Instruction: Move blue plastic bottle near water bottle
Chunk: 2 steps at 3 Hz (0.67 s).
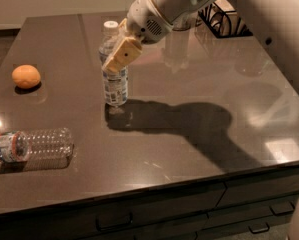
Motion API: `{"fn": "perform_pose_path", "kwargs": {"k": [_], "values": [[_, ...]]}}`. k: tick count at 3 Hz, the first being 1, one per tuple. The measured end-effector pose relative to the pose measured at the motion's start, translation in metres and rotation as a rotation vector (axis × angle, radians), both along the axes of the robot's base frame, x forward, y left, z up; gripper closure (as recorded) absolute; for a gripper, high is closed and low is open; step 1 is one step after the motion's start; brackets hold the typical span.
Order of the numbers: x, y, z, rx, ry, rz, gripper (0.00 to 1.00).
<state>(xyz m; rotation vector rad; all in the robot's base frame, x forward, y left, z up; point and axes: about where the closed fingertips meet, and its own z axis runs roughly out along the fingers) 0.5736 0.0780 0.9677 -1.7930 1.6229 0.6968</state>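
My gripper needs to set the blue plastic bottle down upright on the table (72, 127), just behind the clear end of the water bottle.
The blue plastic bottle (115, 86) stands upright with its white cap on top, left of the table's middle, its base at or just above the tabletop. My gripper (118, 56) is shut on its upper body, with a tan finger (123, 54) across the front. The arm reaches in from the upper right. The water bottle (34, 149) is clear and ribbed, with a red-and-blue label band. It lies on its side near the front left edge, well apart from the held bottle.
An orange (26, 76) sits at the left of the dark table (199, 149). A black wire basket (223, 21) stands at the back right. Drawers run below the table's front edge.
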Motion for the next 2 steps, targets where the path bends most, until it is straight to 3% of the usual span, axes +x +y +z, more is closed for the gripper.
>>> {"fn": "perform_pose_path", "kwargs": {"k": [1,2], "values": [[-0.009,0.012,0.003,0.015,0.006,0.016,1.00],[-0.028,0.037,0.012,0.039,0.011,0.069,1.00]]}}
